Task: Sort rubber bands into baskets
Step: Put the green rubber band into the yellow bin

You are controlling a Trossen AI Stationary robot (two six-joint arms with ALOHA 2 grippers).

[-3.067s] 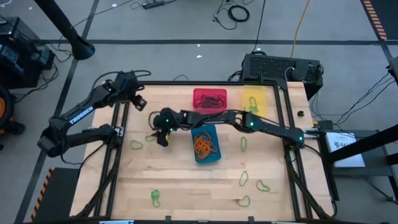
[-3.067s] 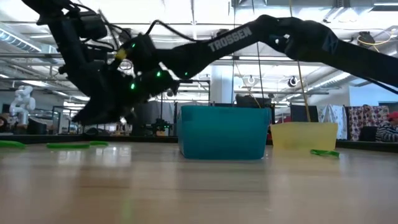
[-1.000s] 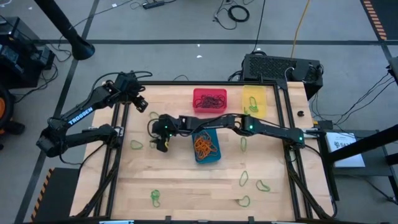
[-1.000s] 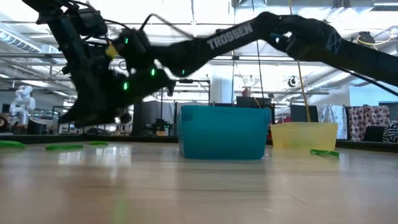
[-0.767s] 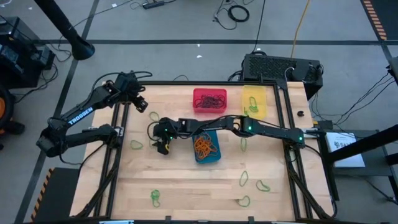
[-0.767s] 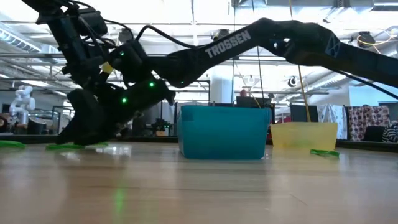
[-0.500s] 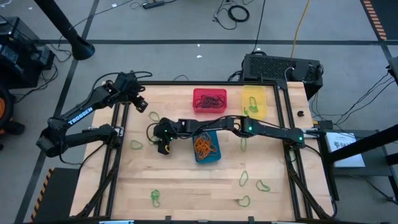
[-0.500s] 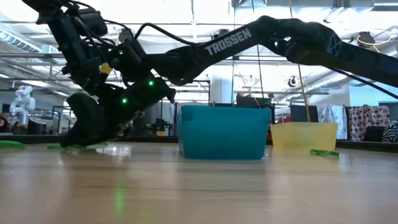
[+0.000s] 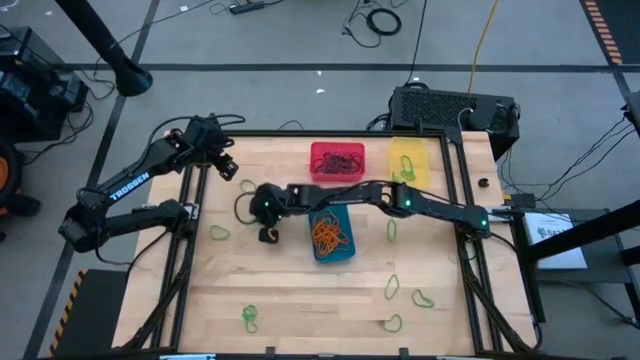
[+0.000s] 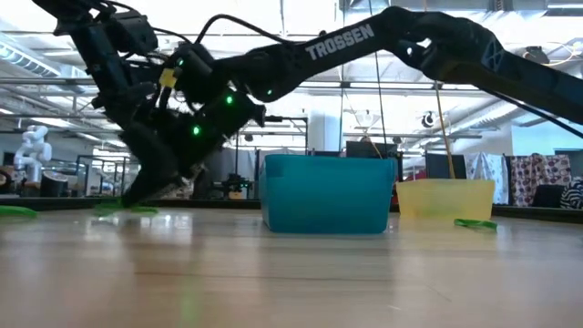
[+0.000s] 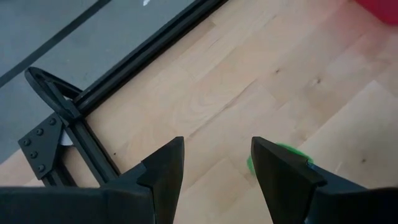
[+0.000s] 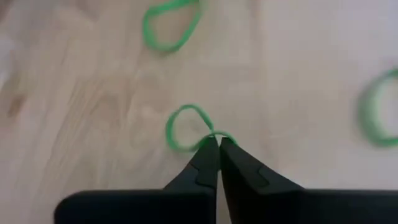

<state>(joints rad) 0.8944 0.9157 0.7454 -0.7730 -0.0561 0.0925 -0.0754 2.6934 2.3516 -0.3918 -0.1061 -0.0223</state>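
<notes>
The green rubber band, now down at the table's wood, will be let go by my right gripper in the yellow basket [image 9: 404, 175], among the green ones there.
My right gripper [image 9: 267, 235] [image 12: 214, 142] reaches across the blue basket [image 9: 331, 232] to the table's left half, its tips just above the wood and shut on a green rubber band [image 12: 185, 127]. Two more green rubber bands [image 12: 169, 28] [image 12: 376, 112] lie flat nearby. The red basket [image 9: 337, 161] holds dark bands, the blue one orange bands, and the yellow basket [image 9: 409, 163] green ones. My left gripper [image 9: 228, 165] [image 11: 217, 155] hangs open above the far left corner, with a green band [image 11: 283, 152] on the wood beyond one finger. My right gripper pinches the green band's strand [image 12: 208, 135] between its two fingertips, at the side of the loop nearest the fingers. The fingers slant down from the table's right. The loop hangs just off the wood from the tips.
Loose green bands lie on the table at the left [image 9: 219, 233], the near left [image 9: 248, 318] and the near right [image 9: 392, 288] [image 9: 424, 298] [image 9: 392, 323]. The black frame rails [image 9: 190, 210] run along the table's left and right sides. Bare wood lies in the near middle.
My right gripper has risen from the table to just above the wood beside the blue basket's left side and has tipped more steeply downward.
</notes>
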